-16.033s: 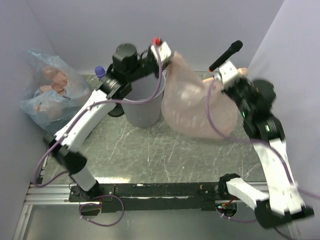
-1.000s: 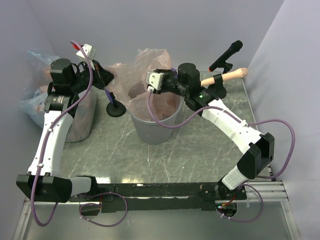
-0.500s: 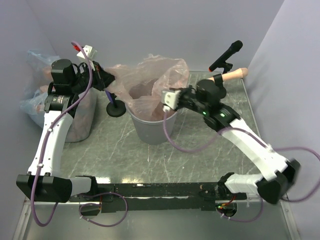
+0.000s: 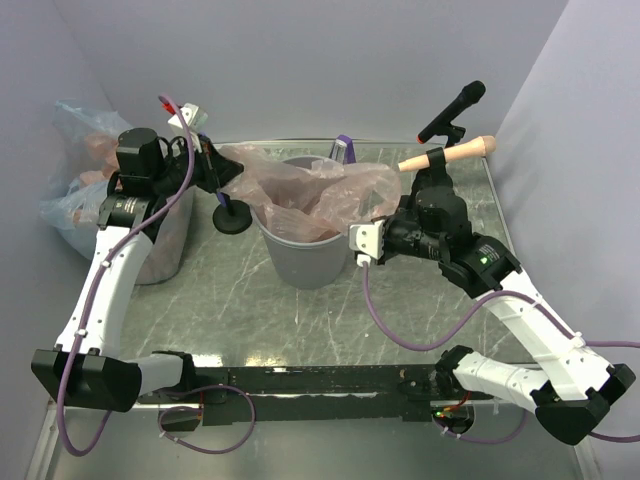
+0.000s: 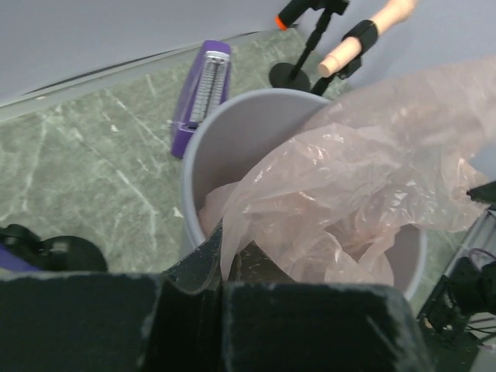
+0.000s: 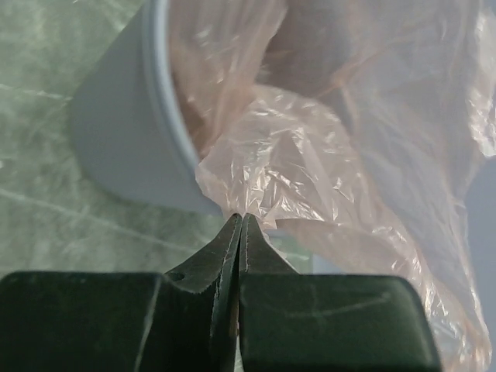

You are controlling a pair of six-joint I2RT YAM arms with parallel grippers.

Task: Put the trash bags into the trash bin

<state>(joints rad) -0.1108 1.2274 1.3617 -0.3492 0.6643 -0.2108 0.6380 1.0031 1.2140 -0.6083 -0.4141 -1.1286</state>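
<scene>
With my left gripper on the pink bag's far edge, the bag's near side sags inside the bin, so next my left gripper opens and takes the bag's near edge (image 4: 264,206).
The grey trash bin (image 4: 303,258) stands mid-table. A pink, see-through trash bag (image 4: 300,185) sits in it, its top spread over the rim. My left gripper (image 4: 222,170) is shut on the bag's left edge, left of the bin; the film (image 5: 333,186) runs out from between the fingertips (image 5: 208,252). My right gripper (image 4: 378,225) is shut on the bag's right edge (image 6: 271,147), up at about rim height, just right of the bin. A second, bluish clear trash bag (image 4: 72,190) with pink contents lies at the far left.
A purple box (image 4: 342,148) stands behind the bin and also shows in the left wrist view (image 5: 203,89). A black microphone on a stand (image 4: 455,105) and a wooden-handled tool (image 4: 452,152) are back right. A black round stand base (image 4: 232,218) sits left of the bin.
My right gripper has moved right and down from over the bin, drawing the bag's right edge over the rim. The bag's top has flattened. The left arm has come down and a little to the right in the last second.
</scene>
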